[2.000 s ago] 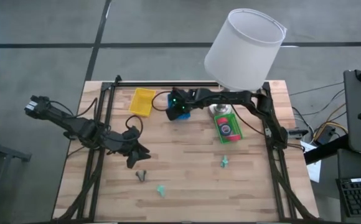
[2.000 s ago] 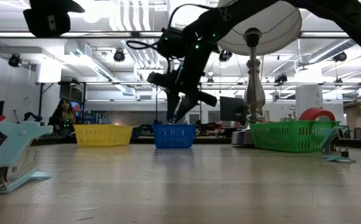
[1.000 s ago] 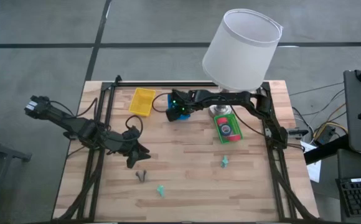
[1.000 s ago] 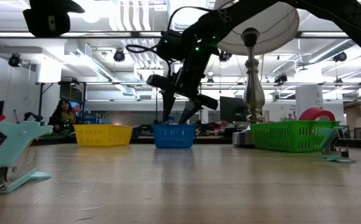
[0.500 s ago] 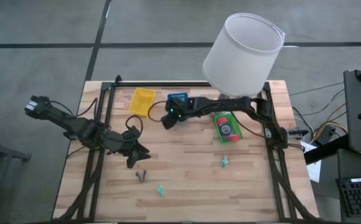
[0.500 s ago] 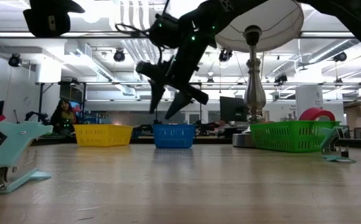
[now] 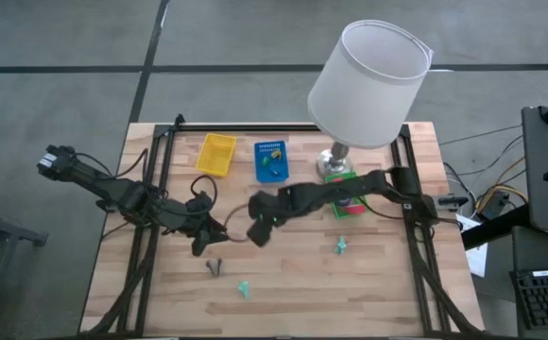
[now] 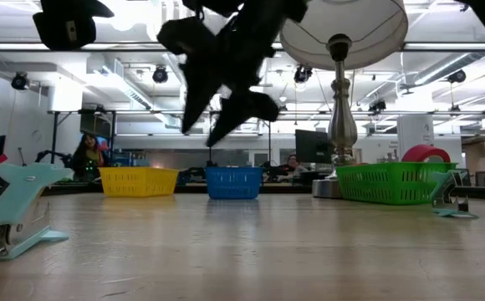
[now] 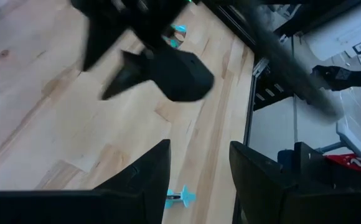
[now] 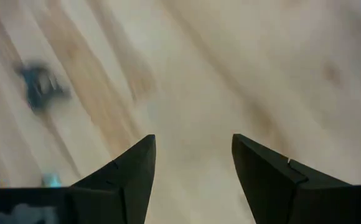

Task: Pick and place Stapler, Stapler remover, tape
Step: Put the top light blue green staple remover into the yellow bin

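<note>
I need to next move my right gripper to the teal piece nearest the green basket and close it on the teal piece's wide near end (image 7: 341, 249).
My right gripper (image 7: 255, 232) hangs open over the middle of the table, holding nothing; the low view shows its spread fingers (image 8: 213, 124) well above the wood. My left gripper (image 7: 204, 238) stands open just left of it, also with nothing in it (image 9: 199, 180). A small teal stapler-like tool (image 8: 17, 209) rests on the table near the front (image 7: 244, 288). A second teal piece (image 7: 340, 246) lies to the right. A small dark piece (image 7: 214, 267) lies in front of the left gripper. A red tape roll (image 8: 426, 153) sits in the green basket (image 8: 389, 182).
A yellow basket (image 7: 215, 153) and a blue basket (image 7: 270, 161) with small items stand along the far edge. A table lamp with a big white shade (image 7: 368, 83) stands at the far right. Black frame rails (image 7: 151, 217) run down both table sides. Bare wood lies between the grippers and the near edge.
My right gripper has swung from above the blue basket toward the table's near edge and a little left, out over the middle of the table beside my left gripper. It rolled as it went and stayed open. The blue basket now shows uncovered.
</note>
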